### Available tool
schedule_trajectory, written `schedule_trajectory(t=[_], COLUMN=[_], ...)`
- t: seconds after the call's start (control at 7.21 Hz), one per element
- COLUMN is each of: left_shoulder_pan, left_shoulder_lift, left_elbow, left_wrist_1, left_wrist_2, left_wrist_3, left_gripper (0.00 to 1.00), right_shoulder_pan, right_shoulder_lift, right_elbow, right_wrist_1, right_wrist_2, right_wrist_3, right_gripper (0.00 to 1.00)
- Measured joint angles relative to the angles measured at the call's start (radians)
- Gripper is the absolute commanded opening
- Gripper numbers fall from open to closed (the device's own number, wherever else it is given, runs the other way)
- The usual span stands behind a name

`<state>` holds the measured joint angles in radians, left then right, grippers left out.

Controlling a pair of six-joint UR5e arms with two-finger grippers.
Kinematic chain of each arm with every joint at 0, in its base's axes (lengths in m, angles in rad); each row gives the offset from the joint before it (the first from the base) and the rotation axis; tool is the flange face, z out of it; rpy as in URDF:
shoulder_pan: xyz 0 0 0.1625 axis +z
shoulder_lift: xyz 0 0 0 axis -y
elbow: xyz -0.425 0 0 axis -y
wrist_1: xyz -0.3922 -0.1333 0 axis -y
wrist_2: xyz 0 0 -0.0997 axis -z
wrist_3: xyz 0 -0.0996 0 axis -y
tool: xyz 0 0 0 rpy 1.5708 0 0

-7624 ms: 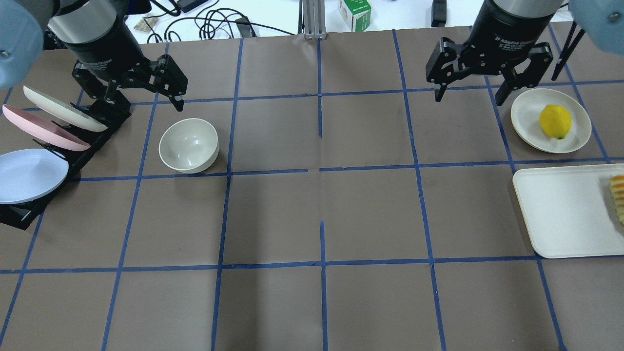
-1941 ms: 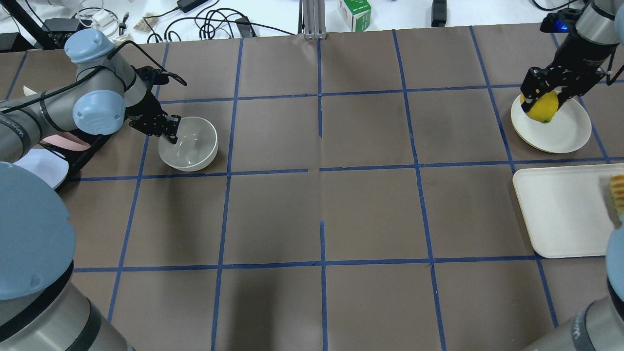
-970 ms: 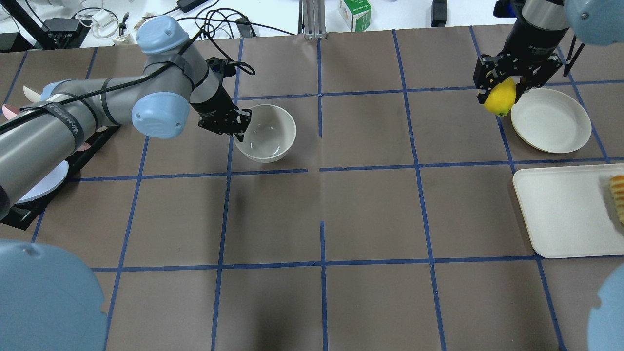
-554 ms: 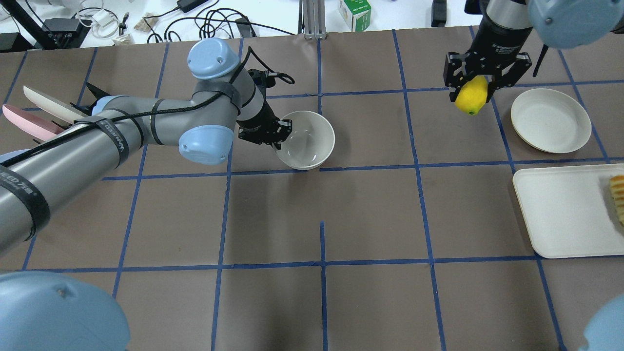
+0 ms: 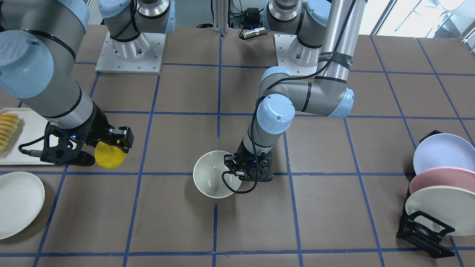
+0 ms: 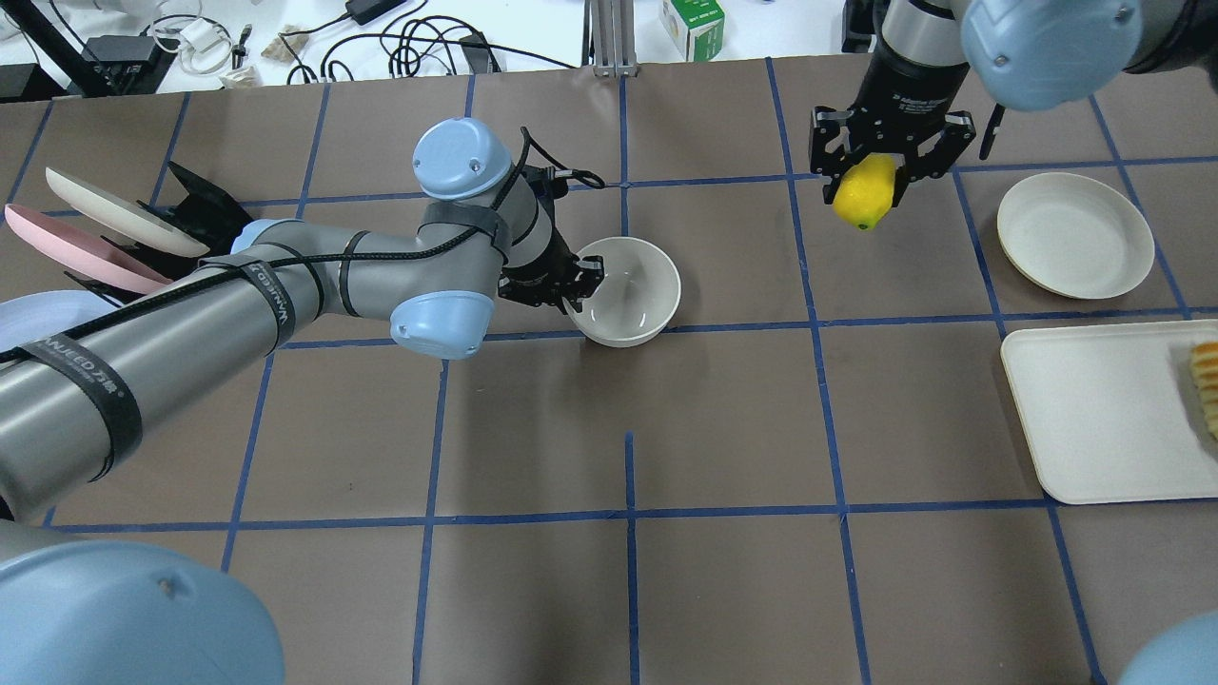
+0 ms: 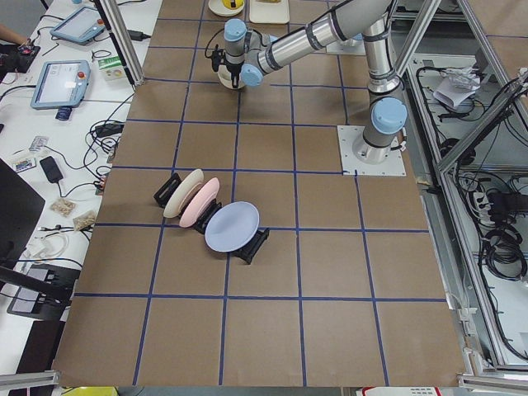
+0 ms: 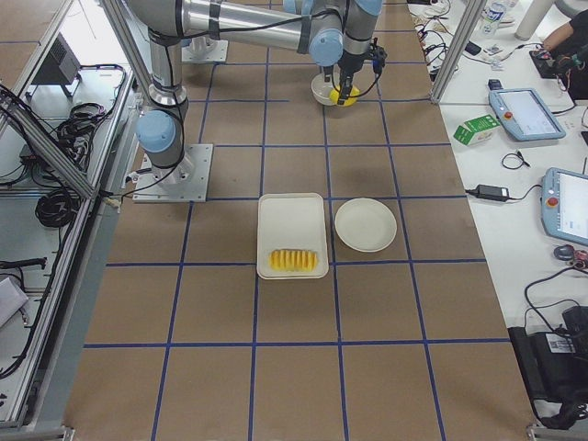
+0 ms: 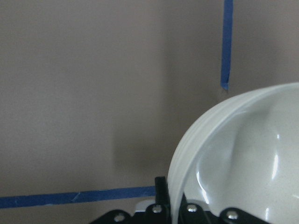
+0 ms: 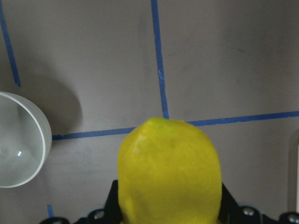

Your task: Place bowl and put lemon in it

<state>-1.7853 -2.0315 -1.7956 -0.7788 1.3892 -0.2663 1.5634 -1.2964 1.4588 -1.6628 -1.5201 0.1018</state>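
My right gripper has the yellow lemon, held in the air beside the bowl. It will let go of it over the middle of the cream-white bowl's inside bottom (image 5: 218, 173) (image 10: 4, 142).
The cream-white bowl (image 6: 636, 285) is upright near the table's middle, and I cannot tell whether it touches the table. My left gripper (image 6: 574, 292) is shut on its left rim, one finger inside and one outside. The bowl also shows in the front view (image 5: 209, 174) and the left wrist view (image 9: 243, 154). My right gripper (image 6: 868, 179) is shut on the yellow lemon (image 6: 864, 190) and holds it in the air, to the right of the bowl and apart from it. The right wrist view shows the lemon (image 10: 168, 172) with the bowl (image 10: 18, 140) at its left edge.
A flat cream plate (image 6: 1075, 235) lies at the right, with nothing on it. In front of it is a white tray (image 6: 1094, 419) with a row of orange-yellow slices (image 6: 1207, 385). A black rack with pastel plates (image 6: 105, 228) stands at the far left.
My left gripper closed on the bowl's rim and carried it right, from near the rack toward the middle. My right gripper took the lemon off the plate, lifted it and moved left.
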Motion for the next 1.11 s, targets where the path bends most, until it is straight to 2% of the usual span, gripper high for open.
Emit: schedule_trajectory(t=[0.28,0.42,0.83,1.11], left_shoulder_pan=[0.018,0.046,0.134,0.174], left_shoulder_lift=[0.026,0.057,0.195,0.285], left_elbow=[0.025,0.06,0.16,0.164], left_wrist_1=[-0.034,-0.121,-0.423,-0.522], left_wrist_2=[0.005,0.019,0.139,0.194], left_wrist_3=[0.046,0.107,0.323,0.398], left_gripper=[1.0,1.0,1.0,1.0], right_shoulder_pan=[0.045,0.081,0.233,0.309], right_shoulder_lift=[0.031,0.048,0.125,0.194], right_elbow=[0.0,0.0,0.002,0.007], right_wrist_1=[-0.07,-0.096,-0.211,-0.275], right_wrist_2=[0.036,0.04,0.042,0.042], right_wrist_3=[0.086,0.111,0.249,0.284], right_gripper=[0.0,0.0,0.0,0.0])
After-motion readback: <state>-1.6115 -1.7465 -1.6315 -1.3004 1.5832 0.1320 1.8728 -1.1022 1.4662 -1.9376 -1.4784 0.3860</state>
